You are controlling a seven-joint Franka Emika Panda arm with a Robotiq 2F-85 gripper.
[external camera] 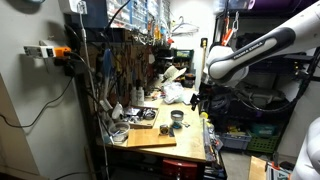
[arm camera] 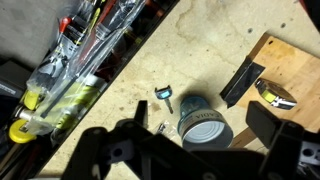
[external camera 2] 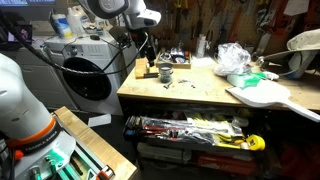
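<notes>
Next, the gripper closes on the tin can's rim (external camera: 181,112) (arm camera: 182,128), on the side that faces away from the wooden board.
A grey-blue tin can (arm camera: 205,128) stands on the wooden workbench, its silver top facing the wrist view. It also shows in both exterior views (external camera: 177,116) (external camera 2: 165,72). My gripper (arm camera: 200,118) hangs well above the can, open, with its dark fingers spread and nothing held. In both exterior views the gripper (external camera: 205,98) (external camera 2: 148,62) is high above the bench, well short of the can. A small blue-headed key-like piece (arm camera: 165,96) lies just left of the can.
A wooden board (arm camera: 290,70) with a black strip (arm camera: 240,80) and a metal piece (arm camera: 275,95) lies beside the can. A shelf of tools (arm camera: 70,90) sits below the bench edge. A white plastic bag (external camera 2: 235,58) and a white flat body (external camera 2: 265,95) lie further along. A tool wall (external camera: 130,60) backs the bench.
</notes>
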